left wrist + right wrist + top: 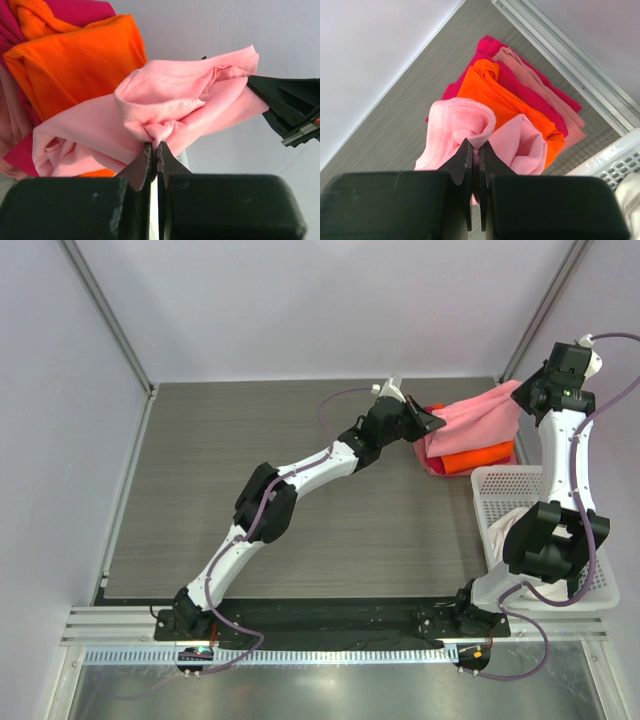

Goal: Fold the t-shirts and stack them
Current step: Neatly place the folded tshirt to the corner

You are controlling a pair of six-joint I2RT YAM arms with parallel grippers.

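Note:
I will let go of the light pink t-shirt with my right gripper on top of the folded bright orange t-shirt [470, 431] [508, 106]. The pink t-shirt now hangs stretched above the stack.
The light pink t-shirt [478, 418] hangs stretched between my two grippers above the stack at the back right. My left gripper [432, 423] is shut on its left end [165, 115]. My right gripper [527, 393] is shut on its right end [470, 120], held higher. Below it lies a folded bright orange t-shirt [480, 457] on a magenta-red t-shirt [435, 466]. These also show in the right wrist view, orange [512, 102] on magenta-red [530, 82], with a paler pink cloth [545, 90] beside them. A cream-white cloth [503, 527] lies in the basket.
A white plastic lattice basket [590, 580] stands at the right, just in front of the stack. Metal frame posts and grey walls close the back and sides. The wood-grain table [229, 498] extends to the left of the stack.

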